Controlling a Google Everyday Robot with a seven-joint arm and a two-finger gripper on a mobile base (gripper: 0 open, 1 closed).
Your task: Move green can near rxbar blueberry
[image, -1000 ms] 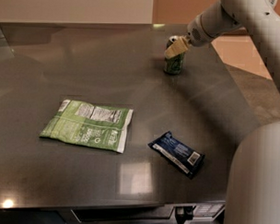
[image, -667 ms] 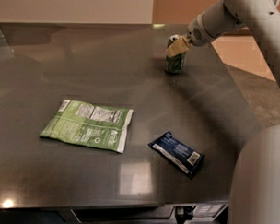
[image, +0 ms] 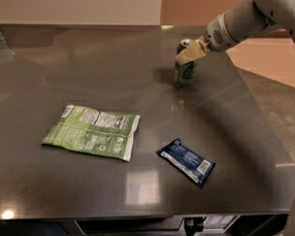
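I need to release the green can upright on the dark table [image: 200,146], just behind the rxbar blueberry's far edge.
The green can [image: 186,70] is held upright by my gripper just above the dark table at the far right, its silver top showing. My gripper [image: 189,52] reaches in from the upper right and sits at the can's top, its cream tip overlapping the upper part of the can. The rxbar blueberry [image: 186,161], a flat navy wrapper with a white patch, lies near the table's front right, well in front of the can.
A flat green-and-white chip bag [image: 91,131] lies at the front left of the dark table [image: 52,63]. The table's right edge [image: 264,119] runs close to the can and the bar. The floor lies beyond it.
The gripper stays at the can's top. The can, the bar and the bag have hardly shifted.
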